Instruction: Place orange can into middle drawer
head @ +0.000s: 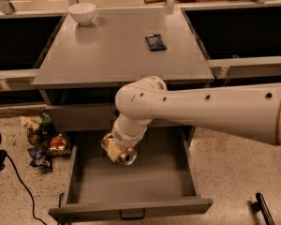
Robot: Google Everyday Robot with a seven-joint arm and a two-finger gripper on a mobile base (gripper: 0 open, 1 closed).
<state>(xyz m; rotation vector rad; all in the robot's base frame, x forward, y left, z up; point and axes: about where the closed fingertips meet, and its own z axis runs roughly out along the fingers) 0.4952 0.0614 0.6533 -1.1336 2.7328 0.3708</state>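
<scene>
The robot's gripper needs to put the orange can down around the centre of the middle drawer's gray bottom (124, 173), behind the black handle.
The middle drawer (131, 209) is pulled open below the gray cabinet, its gray tray floor bare. My gripper (116, 148) hangs over the drawer's back left part, shut on the orange can (124, 154). The can lies tilted in the grip, its shiny copper end facing down and toward the front. The can is above the drawer floor, inside the drawer's outline. The white arm (201, 111) reaches in from the right and hides part of the drawer's back.
A white bowl (82, 12) and a small dark-blue packet (155, 41) sit on the cabinet top (117, 50). Snack bags (42, 142) lie on the floor left of the drawer. A black cable (18, 186) runs at the left.
</scene>
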